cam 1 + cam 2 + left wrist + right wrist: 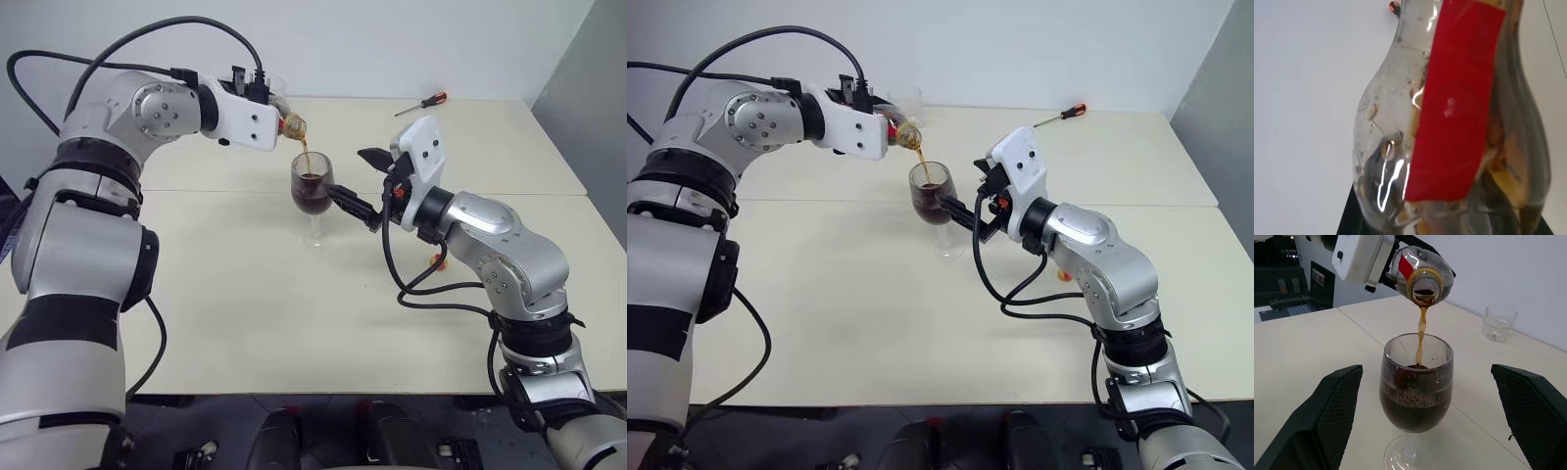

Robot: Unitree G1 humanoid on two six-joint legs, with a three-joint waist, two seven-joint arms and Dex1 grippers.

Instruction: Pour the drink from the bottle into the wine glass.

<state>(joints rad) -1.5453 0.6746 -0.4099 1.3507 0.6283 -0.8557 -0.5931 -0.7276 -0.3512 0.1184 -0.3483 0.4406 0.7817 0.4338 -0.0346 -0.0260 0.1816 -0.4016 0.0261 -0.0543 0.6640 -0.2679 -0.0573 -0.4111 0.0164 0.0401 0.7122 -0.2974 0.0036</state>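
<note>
My left gripper is to set down the bottle. It will let go of it on the cream table [169,226] near its own forearm, just in front of the seam.
My left gripper [266,102] is shut on the bottle [291,123], a small clear one with a red label [1449,122]. The bottle is tipped mouth-down above the wine glass [313,191]. A thin stream of dark brown drink [1420,340] falls from the open mouth into the bowl. The bowl is about two-thirds full, with foam on top. The glass stands upright on the table. My right gripper [358,182] is open, its fingertips just short of the bowl and apart from it.
A short clear tumbler [1497,323] stands at the back of the cream table [245,313], behind the left hand. A red-handled screwdriver [423,102] lies at the back right. A small orange thing [440,260] lies by my right forearm.
</note>
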